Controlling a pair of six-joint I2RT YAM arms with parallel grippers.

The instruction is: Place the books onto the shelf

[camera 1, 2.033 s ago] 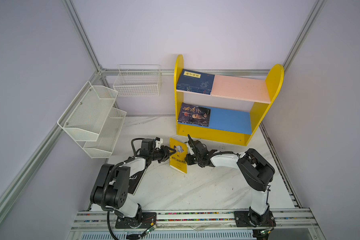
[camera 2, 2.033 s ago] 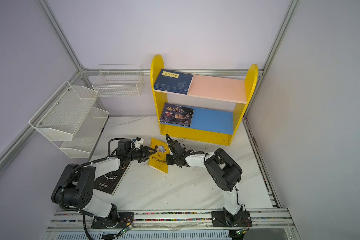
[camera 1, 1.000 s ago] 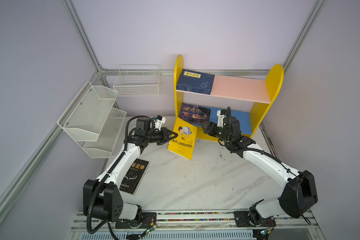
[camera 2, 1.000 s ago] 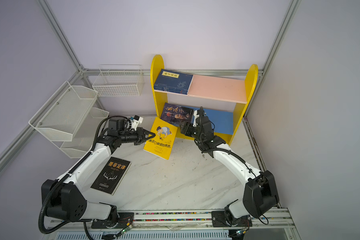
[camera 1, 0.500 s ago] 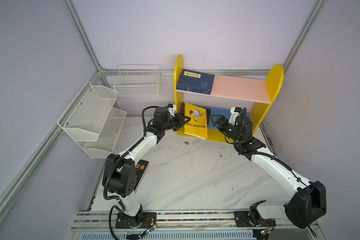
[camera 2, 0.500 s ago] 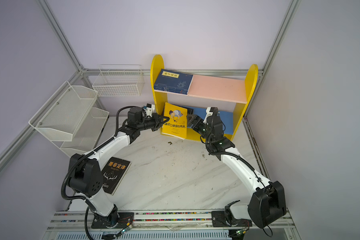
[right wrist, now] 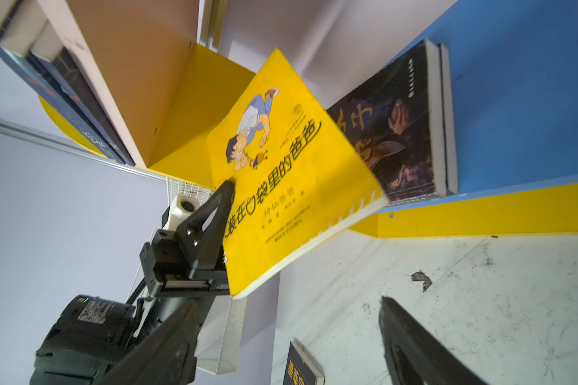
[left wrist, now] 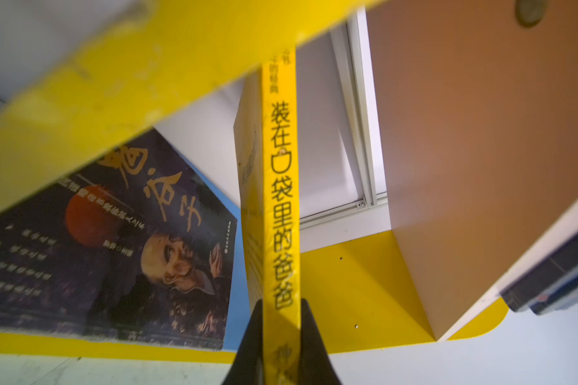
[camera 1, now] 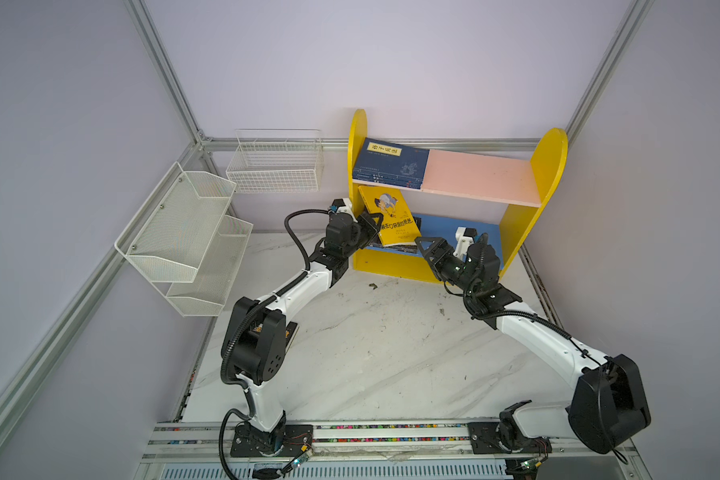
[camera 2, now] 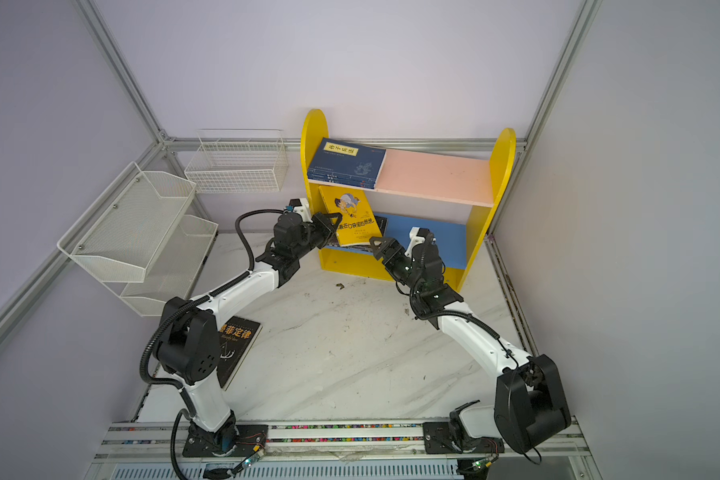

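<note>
I can see the yellow book's spine is crooked in my left gripper, so next I take the book's loose corner (right wrist: 373, 192) with my right gripper and turn it before my left gripper regrips.
The shelf (camera 1: 516, 232) (camera 2: 479, 220) stands at the back of the table. Navy books (camera 1: 391, 164) (camera 2: 346, 162) lie stacked on the left of its pink upper board. My left gripper (camera 1: 373, 224) (camera 2: 333, 226) (left wrist: 281, 301) is shut on the spine of a yellow book (camera 1: 389, 218) (camera 2: 352, 216) (right wrist: 291, 186). That book is tilted in the left of the lower tier, over dark books (left wrist: 114, 250) (right wrist: 397, 133) lying flat on the blue board. My right gripper (camera 1: 427, 253) (camera 2: 381, 253) (right wrist: 284, 310) is open and empty just right of the yellow book. A black book (camera 2: 235, 345) lies beside the left arm's base.
A white mesh tiered rack (camera 1: 184, 237) and a white wire basket (camera 1: 275, 166) hang on the walls at left. A small dark scrap (camera 1: 373, 285) lies on the marble table in front of the shelf. The right half of both shelf boards is bare.
My left arm has carried the yellow book from over the table up into the shelf's lower tier. My right gripper has moved to the shelf front and opened wider.
</note>
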